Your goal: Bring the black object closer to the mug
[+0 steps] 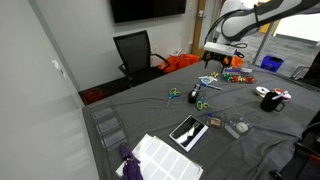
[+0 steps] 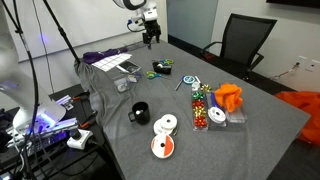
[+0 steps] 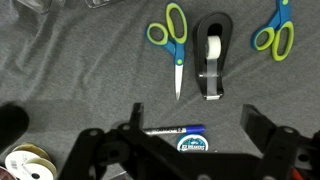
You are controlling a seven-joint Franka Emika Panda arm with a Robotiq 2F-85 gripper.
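Observation:
Next, I move my gripper to the black tape dispenser between the scissors and close it across the dispenser's sides at the white roll (image 1: 193, 95) (image 3: 213, 48).
The black object is a black tape dispenser (image 3: 211, 55) with a white roll, lying on the grey cloth between two pairs of scissors in the wrist view. It also shows in an exterior view (image 2: 160, 70). The mug (image 2: 140, 113) is dark and squat and stands nearer the table's front; in the wrist view it is a dark blur at the left edge (image 3: 10, 125). My gripper (image 3: 192, 125) is open and empty, hovering above the table short of the dispenser. It shows in both exterior views (image 1: 222, 62) (image 2: 150, 38).
Green-handled scissors (image 3: 172, 38) and a second pair (image 3: 276, 30) flank the dispenser. A blue marker (image 3: 180, 129) and a round tin (image 3: 193, 143) lie under the gripper. Ribbon spools (image 2: 165, 125) sit by the mug. Clear containers (image 2: 215, 115) and an office chair (image 2: 240, 45) are nearby.

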